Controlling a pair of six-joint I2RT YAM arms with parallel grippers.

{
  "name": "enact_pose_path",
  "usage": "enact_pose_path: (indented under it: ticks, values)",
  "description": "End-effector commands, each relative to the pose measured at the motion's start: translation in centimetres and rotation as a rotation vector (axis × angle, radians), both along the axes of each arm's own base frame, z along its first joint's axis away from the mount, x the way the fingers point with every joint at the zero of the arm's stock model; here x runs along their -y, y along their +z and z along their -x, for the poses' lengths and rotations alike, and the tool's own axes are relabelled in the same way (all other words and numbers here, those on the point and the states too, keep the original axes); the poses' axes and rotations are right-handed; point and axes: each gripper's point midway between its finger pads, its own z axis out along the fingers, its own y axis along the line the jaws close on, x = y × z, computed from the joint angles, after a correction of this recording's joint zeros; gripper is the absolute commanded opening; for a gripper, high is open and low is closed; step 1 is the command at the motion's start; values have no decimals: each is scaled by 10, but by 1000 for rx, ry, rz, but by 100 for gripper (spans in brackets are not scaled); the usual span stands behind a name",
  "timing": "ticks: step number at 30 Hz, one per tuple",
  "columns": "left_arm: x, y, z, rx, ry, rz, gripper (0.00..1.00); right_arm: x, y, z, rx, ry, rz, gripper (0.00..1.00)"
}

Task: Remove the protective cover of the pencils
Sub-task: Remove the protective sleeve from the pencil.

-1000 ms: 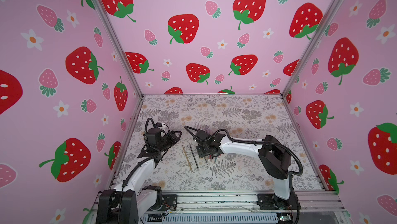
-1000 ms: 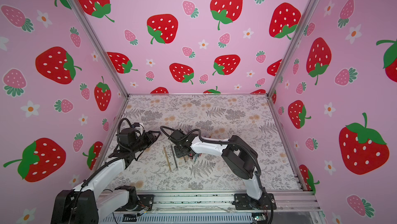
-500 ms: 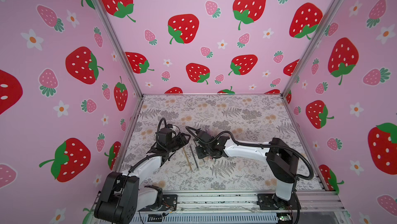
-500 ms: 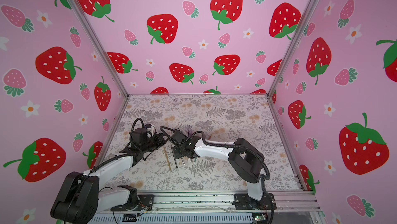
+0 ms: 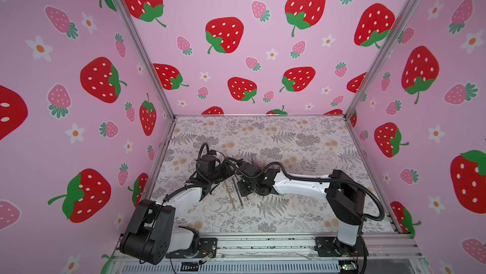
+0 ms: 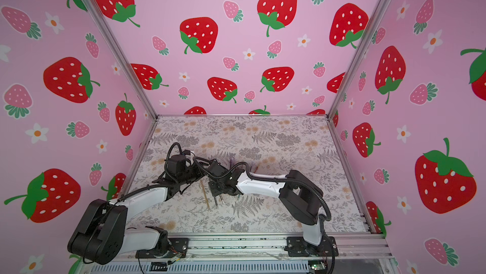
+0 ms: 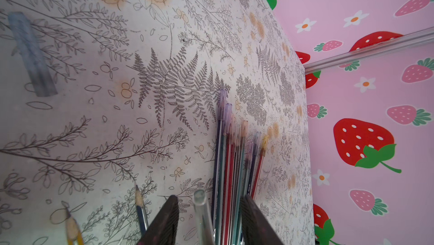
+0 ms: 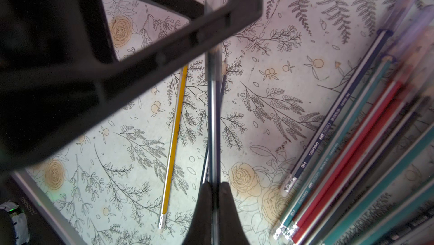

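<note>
My right gripper is far back on the dark pencil. My left gripper will hold the cover while my right gripper takes hold again of the pencil nearer the cover [image 8: 214, 136].
My right gripper [image 8: 215, 185] is shut on a dark pencil [image 8: 213, 114] held above the table. The pencil's far tip wears a clear tubular protective cover [image 7: 200, 205]. That cover stands between the fingers [image 7: 165, 220] of my left gripper [image 7: 209, 199], which is open with a gap on each side of it. Several capped pencils [image 7: 232, 161] lie bundled beside it; their metal-banded ends [image 8: 287, 227] show in the right wrist view. In both top views the two arms meet at mid-table.
A gold pencil [image 8: 175, 138] [image 5: 231, 196] and a dark one [image 8: 222, 79] lie bare on the floral table [image 5: 289, 214]. A blurred blue-grey tube [image 7: 31, 54] lies apart. Pink strawberry walls [image 5: 236, 49] close in three sides.
My left arm has swung right, toward the right gripper, and its jaws now straddle the covered pencil tip and have narrowed a little. The right gripper has stayed shut.
</note>
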Motion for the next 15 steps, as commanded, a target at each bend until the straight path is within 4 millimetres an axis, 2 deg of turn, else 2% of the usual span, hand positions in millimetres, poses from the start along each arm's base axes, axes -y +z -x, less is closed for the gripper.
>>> enact_pose_path:
  ticks: [1, 12, 15]
  values:
    - [6, 18, -15, 55, 3, 15, 41, -9, 9, 1, 16, 18, -23, 0]
    - [14, 17, -15, 41, -8, 35, 11, -9, 7, 2, 23, 18, -19, 0]
    - [15, 19, -14, 40, -13, 39, 7, -9, 7, 2, 25, 19, -19, 1]
